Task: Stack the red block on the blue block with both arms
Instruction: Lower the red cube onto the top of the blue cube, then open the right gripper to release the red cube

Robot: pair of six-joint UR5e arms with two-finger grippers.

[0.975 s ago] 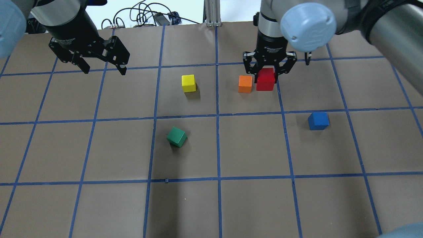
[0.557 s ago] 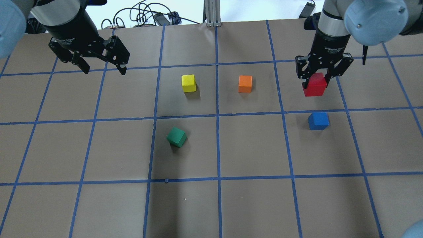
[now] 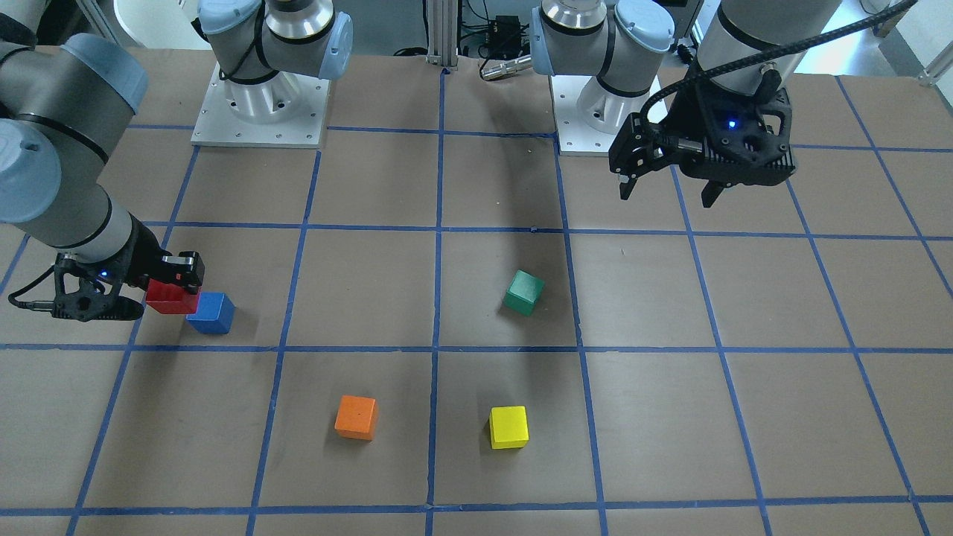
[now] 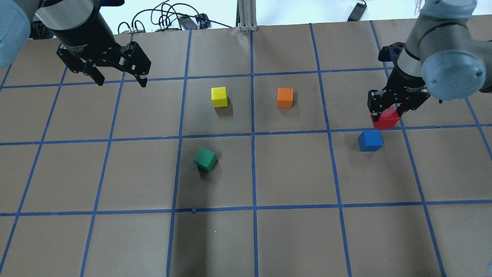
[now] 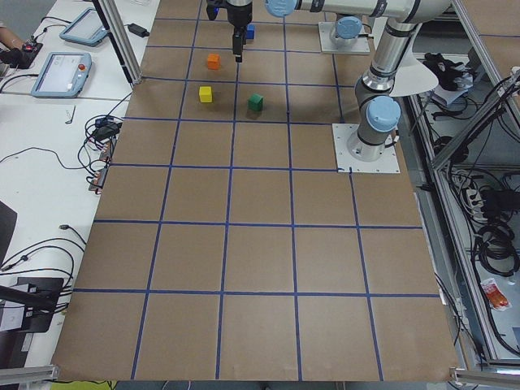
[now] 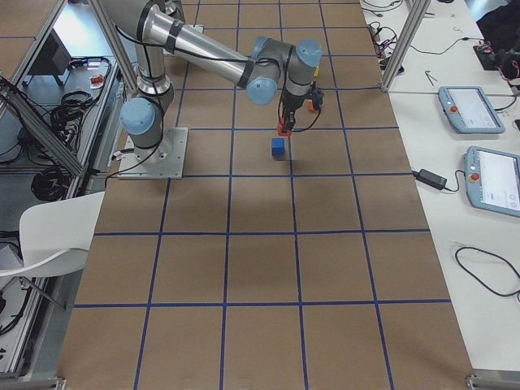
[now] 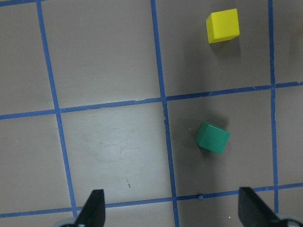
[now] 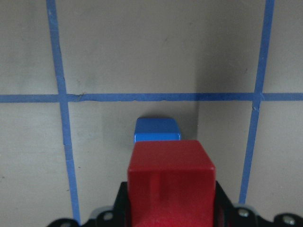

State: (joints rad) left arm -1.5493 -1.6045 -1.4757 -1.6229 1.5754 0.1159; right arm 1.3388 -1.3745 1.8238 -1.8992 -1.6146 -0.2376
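Note:
I need to release the red block, now held above the table, with my right gripper on the top side of the blue block (image 3: 198, 300) (image 8: 157, 151), above the blue tape line.
My right gripper (image 4: 386, 111) is shut on the red block (image 4: 384, 120) and holds it above the table, just beyond and slightly right of the blue block (image 4: 370, 140). In the front-facing view the red block (image 3: 171, 298) hangs beside the blue block (image 3: 211, 313), not over it. The right wrist view shows the red block (image 8: 170, 179) between the jaws, with the blue block (image 8: 157, 130) just ahead on the table. My left gripper (image 4: 121, 80) is open and empty, raised over the far left; it also shows in the front-facing view (image 3: 666, 193).
An orange block (image 4: 285, 97) and a yellow block (image 4: 219, 96) stand in the far middle row. A green block (image 4: 205, 159), turned at an angle, lies nearer the centre. Cables lie beyond the table's far edge (image 4: 165, 21).
My right gripper has carried the red block away from beside the orange block, to the right and nearer, to just beyond the blue block. The left arm has not moved.

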